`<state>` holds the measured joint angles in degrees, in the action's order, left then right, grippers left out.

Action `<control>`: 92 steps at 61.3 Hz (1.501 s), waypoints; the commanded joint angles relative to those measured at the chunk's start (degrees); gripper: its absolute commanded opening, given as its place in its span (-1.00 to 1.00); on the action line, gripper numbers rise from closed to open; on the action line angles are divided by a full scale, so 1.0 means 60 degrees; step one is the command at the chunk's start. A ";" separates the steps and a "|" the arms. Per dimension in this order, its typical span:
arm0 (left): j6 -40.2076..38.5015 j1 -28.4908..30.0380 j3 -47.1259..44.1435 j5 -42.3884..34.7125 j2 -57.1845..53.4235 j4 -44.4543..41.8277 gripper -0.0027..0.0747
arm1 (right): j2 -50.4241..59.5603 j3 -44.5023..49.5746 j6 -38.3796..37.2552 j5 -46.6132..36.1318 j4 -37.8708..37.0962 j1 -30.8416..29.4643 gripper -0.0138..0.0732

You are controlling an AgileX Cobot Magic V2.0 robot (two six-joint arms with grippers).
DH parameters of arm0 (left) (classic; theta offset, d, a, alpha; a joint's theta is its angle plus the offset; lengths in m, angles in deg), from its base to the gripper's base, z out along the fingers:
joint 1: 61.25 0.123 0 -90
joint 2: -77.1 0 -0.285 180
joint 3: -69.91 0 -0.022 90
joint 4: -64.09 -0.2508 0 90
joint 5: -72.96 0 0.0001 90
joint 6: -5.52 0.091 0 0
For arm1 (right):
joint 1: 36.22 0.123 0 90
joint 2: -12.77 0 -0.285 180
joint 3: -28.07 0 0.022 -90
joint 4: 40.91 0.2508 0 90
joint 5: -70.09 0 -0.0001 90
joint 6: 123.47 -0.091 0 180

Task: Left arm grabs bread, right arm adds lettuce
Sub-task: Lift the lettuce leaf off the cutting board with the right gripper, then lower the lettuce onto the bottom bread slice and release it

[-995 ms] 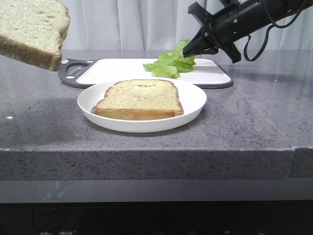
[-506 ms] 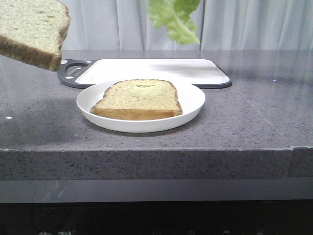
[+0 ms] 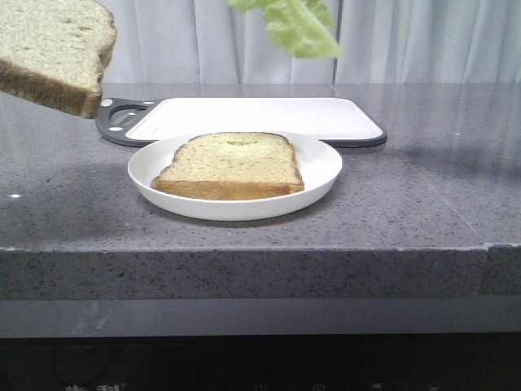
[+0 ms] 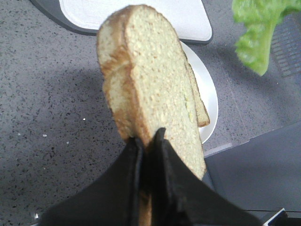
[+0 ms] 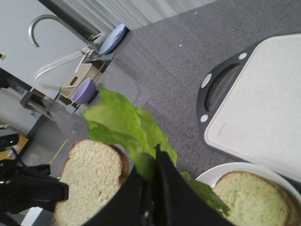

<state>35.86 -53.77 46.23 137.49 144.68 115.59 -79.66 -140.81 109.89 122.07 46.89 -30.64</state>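
Observation:
My right gripper will let go of the lettuce on top of the thinner slice (image 3: pixel 238 148) (image 5: pixel 253 198) that lies on the white plate.
The bread (image 3: pixel 49 49), a thick slice with a dark crust, hangs in the air at the upper left of the front view. My left gripper (image 4: pixel 148 139) is shut on its lower edge (image 4: pixel 150 80). The lettuce (image 3: pixel 297 24) dangles high above the board, cut off by the top of the front view. My right gripper (image 5: pixel 153 160) is shut on the lettuce (image 5: pixel 124 122), with leaves sticking out past both fingers. From the right wrist the held bread (image 5: pixel 91 179) shows below the lettuce. Neither gripper shows in the front view.
A thinner slice (image 3: pixel 232 163) lies on a white plate (image 3: pixel 321 175) mid-counter. Behind it is a white cutting board (image 3: pixel 244 114) with a dark rim. A faucet (image 5: pixel 47 21) and bowls (image 5: pixel 84 92) stand far off. The counter's front edge (image 3: pixel 244 248) is close.
The right gripper took the lettuce off the cutting board and lifted it up out of the front view. Only hanging leaves remain visible. The held bread has not moved.

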 commanded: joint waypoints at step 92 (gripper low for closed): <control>0.0033 0.0016 0.0226 -0.0209 -0.0164 0.0676 -0.98 | -0.0236 0.0686 -0.0474 -0.3052 -0.2905 0.1632 0.25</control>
<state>35.86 -53.77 46.23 137.49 144.68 115.59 -85.91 -134.76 107.03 104.81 32.67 -20.88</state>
